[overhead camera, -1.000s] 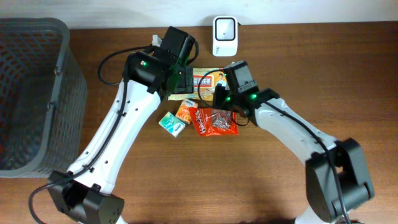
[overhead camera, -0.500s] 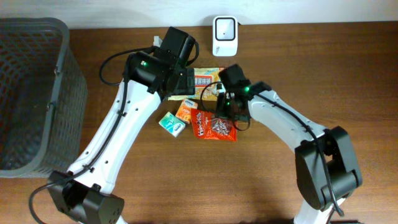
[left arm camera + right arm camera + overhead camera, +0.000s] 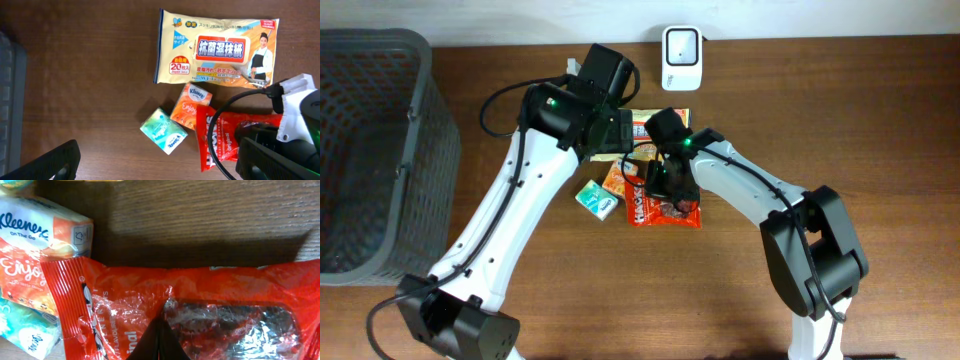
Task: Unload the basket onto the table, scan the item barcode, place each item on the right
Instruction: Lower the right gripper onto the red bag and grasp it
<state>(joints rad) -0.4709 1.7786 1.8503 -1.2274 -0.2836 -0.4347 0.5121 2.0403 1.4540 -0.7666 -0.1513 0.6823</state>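
My right gripper needs to open its fingers, which rest shut on top of the flat red snack bag, and pinch its middle (image 3: 172,306) into a fold before scanning.
A red snack bag (image 3: 665,212) lies flat on the wooden table, and no barcode shows on it in any view. My right gripper (image 3: 665,185) is directly over it. In the right wrist view its fingers (image 3: 160,340) are shut into one point resting on the crinkled red bag (image 3: 200,305). No fold of the bag shows between them. My left gripper (image 3: 620,130) hovers open above the yellow wipes pack (image 3: 215,52), with its dark fingertips (image 3: 50,165) wide apart. The white scanner (image 3: 681,45) stands at the table's back edge.
An orange Kleenex pack (image 3: 190,105) and a green tissue pack (image 3: 164,131) lie just left of the red bag (image 3: 225,135). A grey mesh basket (image 3: 380,150) fills the left side of the table. The right arm's cable loops over the red bag.
My right arm has swung left and its shut gripper has come down over the red bag's middle. The bag has shifted slightly toward the table's front. The left arm has not moved.
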